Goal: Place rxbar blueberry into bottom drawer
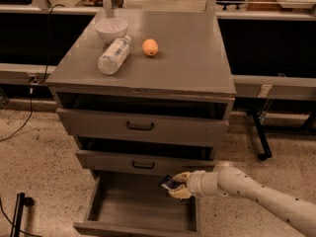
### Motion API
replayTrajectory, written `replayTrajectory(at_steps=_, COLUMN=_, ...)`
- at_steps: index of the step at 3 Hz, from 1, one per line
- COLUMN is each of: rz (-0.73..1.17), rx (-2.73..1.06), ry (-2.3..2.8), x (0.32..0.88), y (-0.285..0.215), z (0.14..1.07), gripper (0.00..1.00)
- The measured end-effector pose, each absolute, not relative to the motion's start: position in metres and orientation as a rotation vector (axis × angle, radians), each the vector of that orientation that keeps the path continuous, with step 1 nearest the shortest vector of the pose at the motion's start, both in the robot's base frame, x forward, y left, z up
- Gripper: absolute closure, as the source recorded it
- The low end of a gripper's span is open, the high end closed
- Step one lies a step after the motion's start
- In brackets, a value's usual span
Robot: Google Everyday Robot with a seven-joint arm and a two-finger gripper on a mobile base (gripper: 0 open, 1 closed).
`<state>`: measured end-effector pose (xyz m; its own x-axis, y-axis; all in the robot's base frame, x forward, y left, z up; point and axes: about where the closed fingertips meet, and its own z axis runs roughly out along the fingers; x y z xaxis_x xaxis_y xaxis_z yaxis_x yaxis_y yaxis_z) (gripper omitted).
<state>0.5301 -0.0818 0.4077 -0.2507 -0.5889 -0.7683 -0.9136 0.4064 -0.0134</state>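
Note:
The rxbar blueberry will leave my gripper near the middle of the bottom drawer's grey bottom [160,196], a little toward the side where my arm is, as I let it go.
The rxbar blueberry [168,182] is a small dark-blue bar with pale markings, held in my gripper [174,185]. The gripper reaches in from the lower right on a white arm and is shut on the bar. It hovers over the back right part of the bottom drawer [138,206], just below the middle drawer's front. The bottom drawer is pulled out and shows a plain grey floor. Most of the bar is hidden by the fingers.
On the cabinet top [192,58] lie a clear water bottle [113,56], an orange [150,47] and a white bowl [111,29]. The top drawer [140,126] and middle drawer [143,164] have dark handles. A black stand leg [260,137] is at right.

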Motion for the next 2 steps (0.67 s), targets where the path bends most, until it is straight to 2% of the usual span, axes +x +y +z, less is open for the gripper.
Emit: replayTrajectory(at_steps=2, rz=0.548, rx=-1.287, ry=1.858, x=0.562, y=-0.059, z=0.364, gripper=1.00)
